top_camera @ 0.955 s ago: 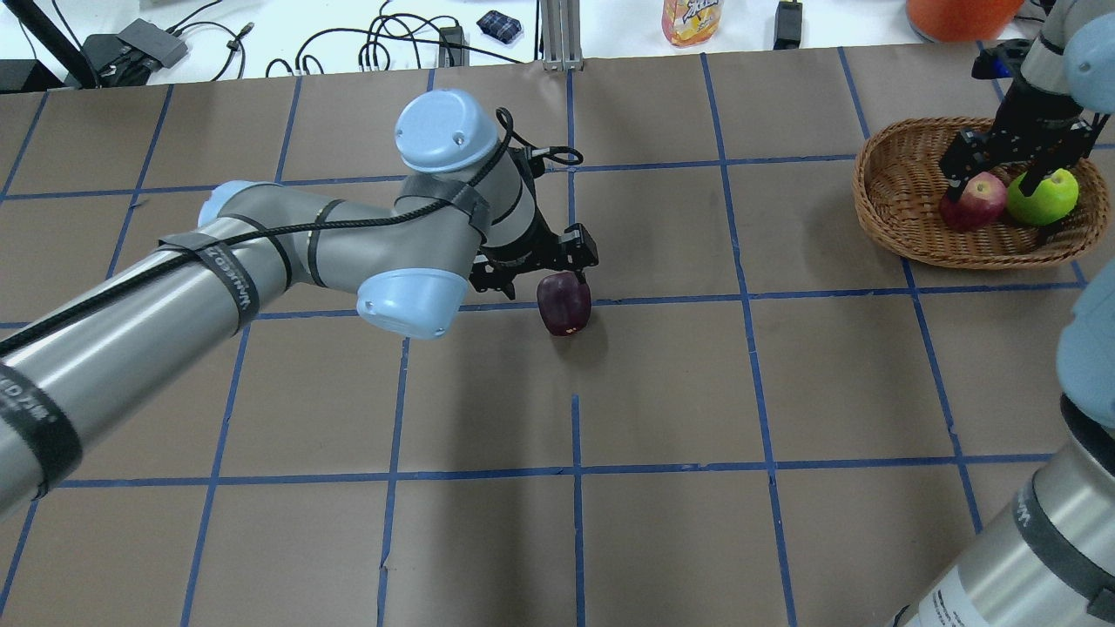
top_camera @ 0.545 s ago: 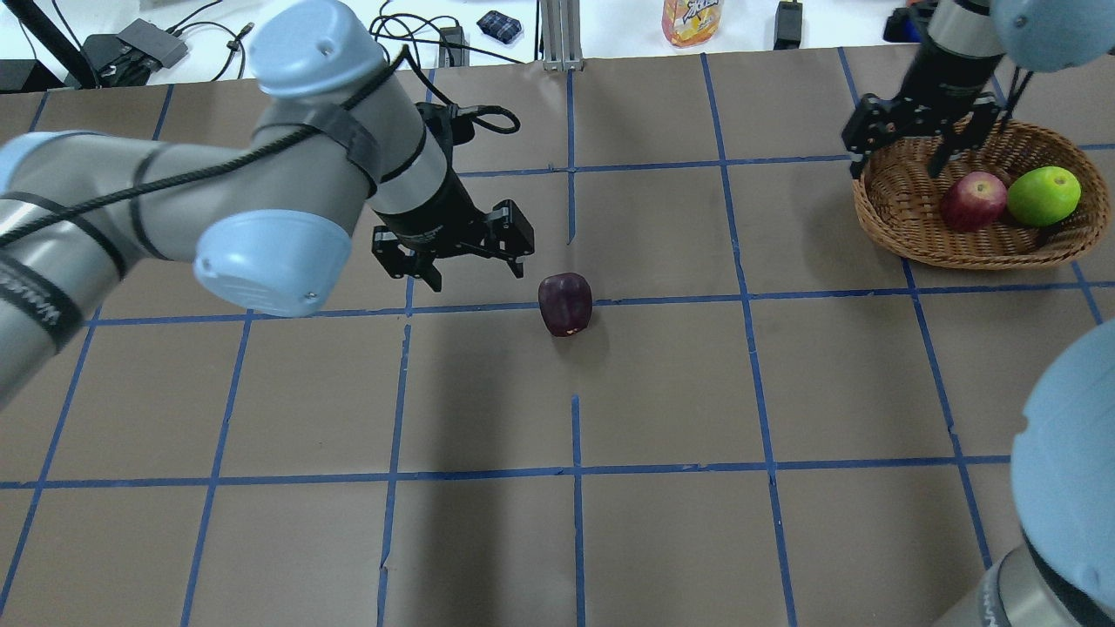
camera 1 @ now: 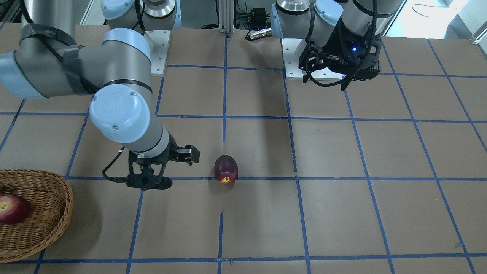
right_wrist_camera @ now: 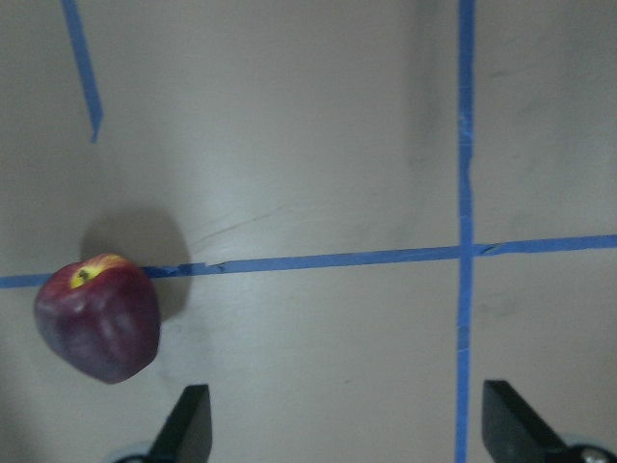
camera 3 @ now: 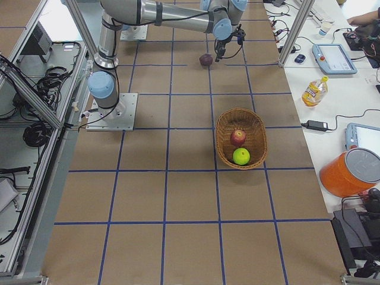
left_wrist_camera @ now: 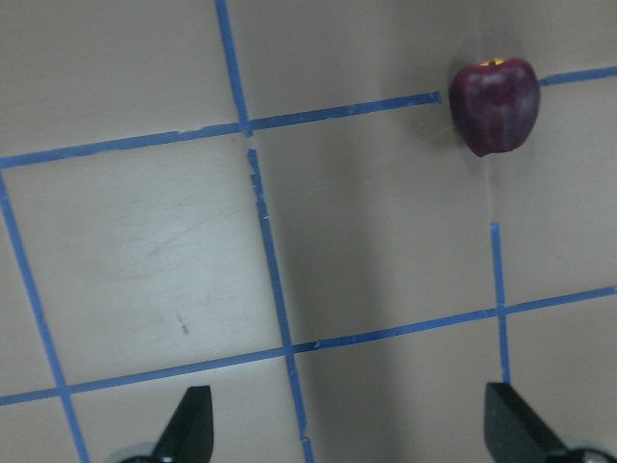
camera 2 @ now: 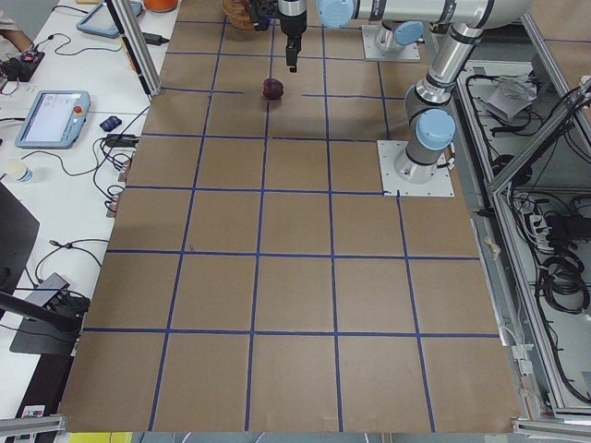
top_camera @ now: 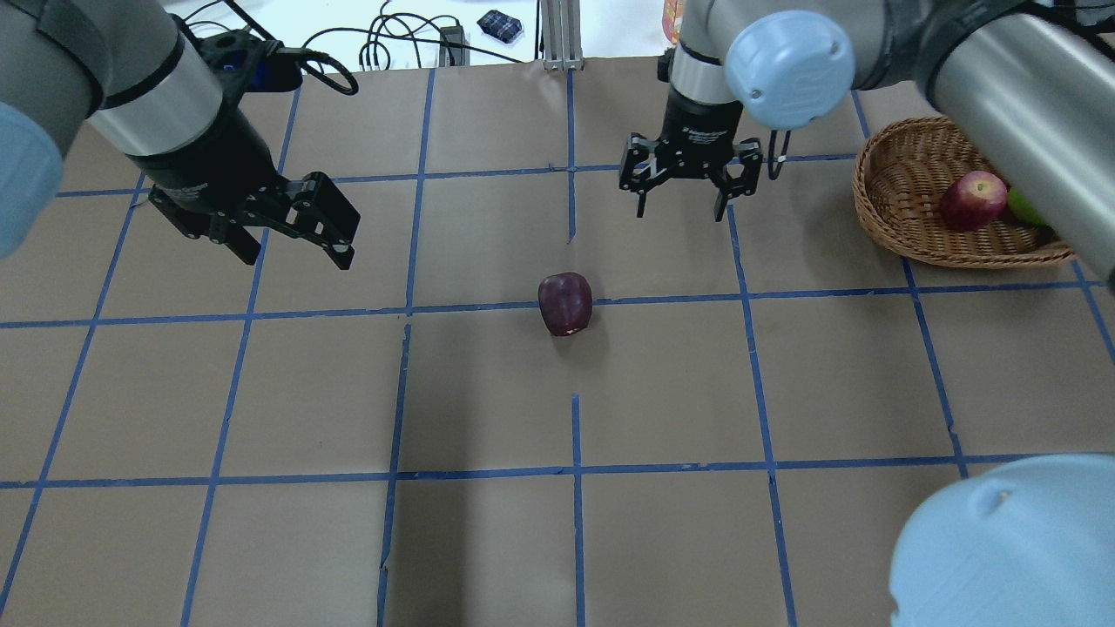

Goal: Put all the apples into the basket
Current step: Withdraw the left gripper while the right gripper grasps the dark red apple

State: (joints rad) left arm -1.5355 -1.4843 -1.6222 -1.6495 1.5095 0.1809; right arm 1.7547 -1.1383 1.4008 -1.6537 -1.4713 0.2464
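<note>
My right gripper should next grab the middle of the dark maroon apple (camera 1: 226, 168) (right_wrist_camera: 101, 323) that lies alone on the blue tape line.
The dark maroon apple (top_camera: 565, 303) lies alone on the table's middle, on a blue tape line; it also shows in the front view (camera 1: 226, 169). My left gripper (top_camera: 296, 252) is open and empty, up and well to the apple's left. My right gripper (top_camera: 679, 213) is open and empty, behind and to the right of the apple. The apple shows at the upper right of the left wrist view (left_wrist_camera: 495, 104) and the lower left of the right wrist view (right_wrist_camera: 98, 318). The wicker basket (top_camera: 906, 235) at far right holds the red apple (top_camera: 973, 199) and the green apple (camera 3: 241, 156).
The brown table cover carries a blue tape grid. Beyond the far edge are cables and a small dark pouch (top_camera: 499, 24). A juice bottle (camera 3: 313, 90), a tablet (camera 3: 332, 57) and an orange bucket (camera 3: 353, 172) stand on the side bench. The right arm's links (top_camera: 1002, 61) pass above the basket.
My left gripper has pulled back from the maroon apple, up and to the left. My right gripper has left the basket and moved left over the table. The apples have not moved.
</note>
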